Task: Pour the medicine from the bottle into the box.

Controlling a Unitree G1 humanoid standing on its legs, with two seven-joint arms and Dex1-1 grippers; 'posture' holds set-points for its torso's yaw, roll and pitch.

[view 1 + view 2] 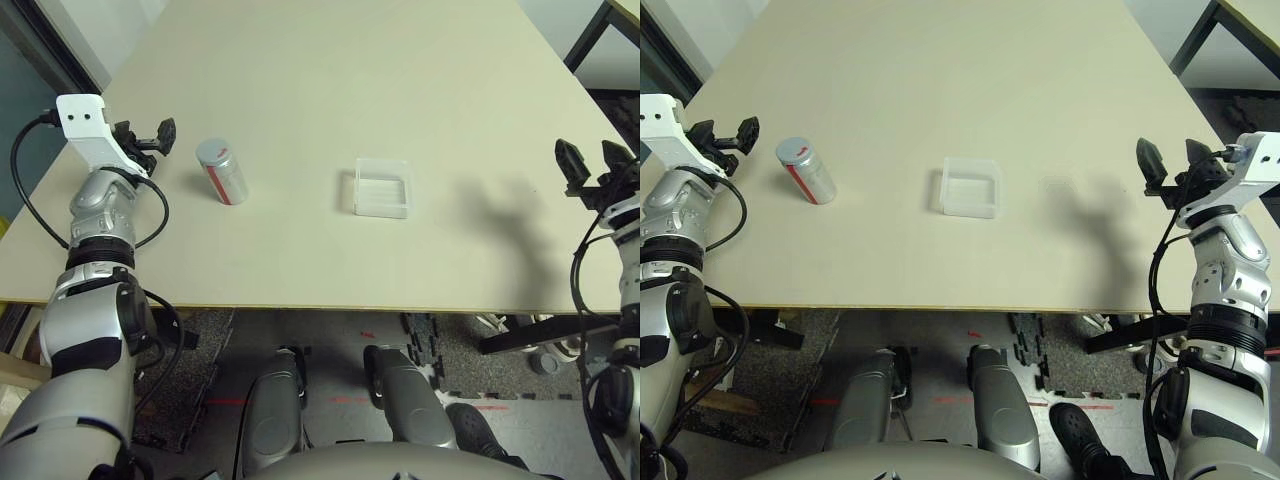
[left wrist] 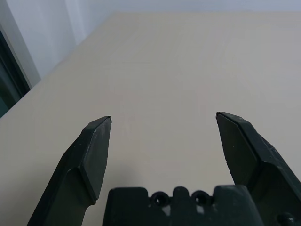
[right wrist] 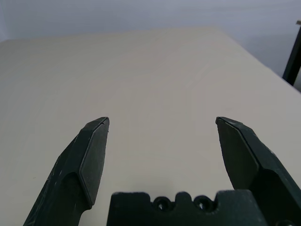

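The upper body of the bottle (image 1: 221, 174), just under its cap, will be gripped by my left gripper, because the cap must stay free to open.
The bottle (image 1: 222, 172), silver-grey with a red stripe and its round cap on, stands upright on the left part of the beige table (image 1: 340, 70). The medicine is hidden. To the bottle's right, near the table's middle, sits the clear square box (image 1: 382, 187) with nothing seen inside. My left gripper (image 1: 148, 133) hovers open just left of the bottle, apart from it. At the table's right edge, far from the box, my right gripper (image 1: 592, 160) is open. In the wrist views both the left gripper (image 2: 162, 122) and the right gripper (image 3: 162, 123) have bare table between their fingers.
The table's front edge (image 1: 300, 305) runs just in front of my body. A dark-framed second table (image 1: 600, 30) stands beyond the far right corner. Wide bare tabletop lies behind the bottle and the box.
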